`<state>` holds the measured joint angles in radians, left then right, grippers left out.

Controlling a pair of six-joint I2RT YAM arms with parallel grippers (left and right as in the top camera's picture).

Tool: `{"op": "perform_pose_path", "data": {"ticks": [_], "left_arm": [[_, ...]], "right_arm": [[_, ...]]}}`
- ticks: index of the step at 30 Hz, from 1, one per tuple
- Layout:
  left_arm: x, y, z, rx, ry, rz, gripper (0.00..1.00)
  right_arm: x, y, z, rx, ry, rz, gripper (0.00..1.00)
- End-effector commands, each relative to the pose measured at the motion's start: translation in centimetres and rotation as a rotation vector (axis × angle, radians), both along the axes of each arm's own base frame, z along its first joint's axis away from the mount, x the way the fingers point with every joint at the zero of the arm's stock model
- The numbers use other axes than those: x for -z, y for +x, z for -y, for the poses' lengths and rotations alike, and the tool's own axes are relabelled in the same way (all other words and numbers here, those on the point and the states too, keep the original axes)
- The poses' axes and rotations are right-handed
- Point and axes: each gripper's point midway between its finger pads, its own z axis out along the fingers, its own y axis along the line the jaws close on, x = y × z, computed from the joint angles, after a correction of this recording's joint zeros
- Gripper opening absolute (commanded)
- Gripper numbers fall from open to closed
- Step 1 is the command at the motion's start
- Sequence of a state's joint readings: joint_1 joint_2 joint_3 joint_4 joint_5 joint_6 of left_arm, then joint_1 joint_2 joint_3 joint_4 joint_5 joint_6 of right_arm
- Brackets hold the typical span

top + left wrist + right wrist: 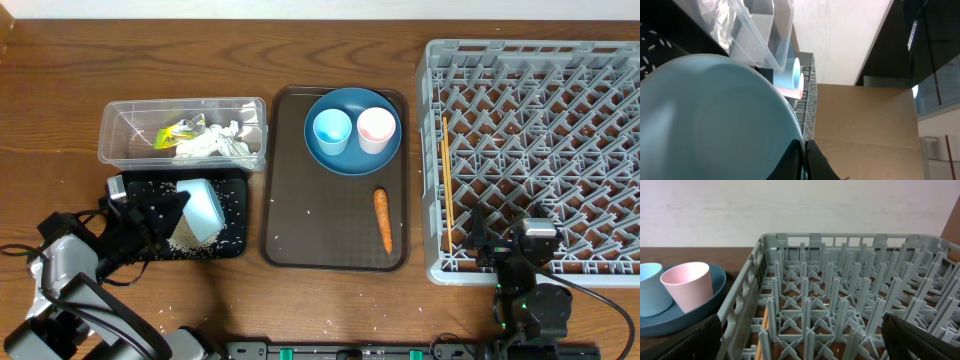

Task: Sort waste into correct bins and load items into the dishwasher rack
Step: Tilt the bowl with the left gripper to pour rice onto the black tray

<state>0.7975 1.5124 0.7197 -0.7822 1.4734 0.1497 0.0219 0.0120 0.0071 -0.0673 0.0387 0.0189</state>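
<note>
The brown serving tray (330, 214) has the carrot on it, near the dark-blue plate. Next, my left gripper lets go of the light-blue bowl on that tray, beside the carrot and near that plate.
My left gripper (170, 212) is shut on the rim of the light-blue bowl (203, 210), which is tipped on its side over the black tray (235, 240). Rice grains (185, 238) lie heaped below the bowl's mouth. In the left wrist view the bowl (715, 120) fills the lower left of the frame, its rim pinched in my gripper (805, 150). The clear tub (115, 135) holds tissue (215, 143) and a yellow-green wrapper (178, 132). The dark-blue plate (350, 160) carries a blue cup (332, 130) and a pink cup (376, 128). A carrot (383, 220) lies nearby. My right gripper (538, 232) hangs open over the grey rack (540, 140).
The plate and carrot rest on a brown serving tray (310, 230) between the bins and the rack. A thin wooden stick (447, 170) lies along the rack's left side. Stray rice grains dot the brown tray and the table near the black tray.
</note>
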Motion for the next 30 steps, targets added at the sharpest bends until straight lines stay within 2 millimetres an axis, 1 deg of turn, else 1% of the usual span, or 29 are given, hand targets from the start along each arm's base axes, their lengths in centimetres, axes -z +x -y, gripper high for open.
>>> {"op": "perform_pose_path", "data": {"ticks": [1,8,10,11,12,15,16,18,21,23,26,30], "left_arm": [[-1.8,0.3,-0.1,-0.015,-0.089,0.05,0.06],[-3.6,0.8,-0.6,-0.011,-0.039,0.097,0.07],[-4.4,0.8,-0.7,-0.009,-0.002,0.119,0.06],[-4.4,0.9,-0.7,-0.006,0.028,0.108,0.06],[-4.1,0.9,-0.7,-0.005,0.066,0.077,0.06],[-2.2,1.3,-1.0,-0.019,0.216,-0.074,0.06],[-1.9,1.5,-0.9,-0.025,0.244,-0.105,0.06],[-2.6,2.0,0.2,-0.008,0.273,-0.095,0.06],[-4.4,3.1,2.7,0.038,0.305,-0.043,0.06],[-4.9,3.5,4.3,0.053,0.35,-0.041,0.06],[-4.9,3.6,7.2,0.078,0.461,-0.056,0.06],[-4.2,2.9,11.6,0.134,0.621,-0.062,0.06]], "right_arm": [[0.1,0.0,0.1,0.007,0.013,-0.002,0.99],[0.1,0.0,0.1,0.007,0.013,-0.002,0.99],[0.1,0.0,0.1,0.006,0.013,-0.002,0.99],[0.1,0.0,0.1,0.007,0.013,-0.002,0.99],[0.1,0.0,0.1,0.007,0.013,-0.002,0.99],[0.1,0.0,0.1,0.007,0.013,-0.002,0.99],[0.1,0.0,0.1,0.007,0.013,-0.002,0.99],[0.1,0.0,0.1,0.007,0.013,-0.002,0.99],[0.1,0.0,0.1,0.007,0.013,-0.002,0.99],[0.1,0.0,0.1,0.006,0.013,-0.002,0.99],[0.1,0.0,0.1,0.007,0.013,-0.002,0.99],[0.1,0.0,0.1,0.007,0.013,-0.002,0.99]]}}
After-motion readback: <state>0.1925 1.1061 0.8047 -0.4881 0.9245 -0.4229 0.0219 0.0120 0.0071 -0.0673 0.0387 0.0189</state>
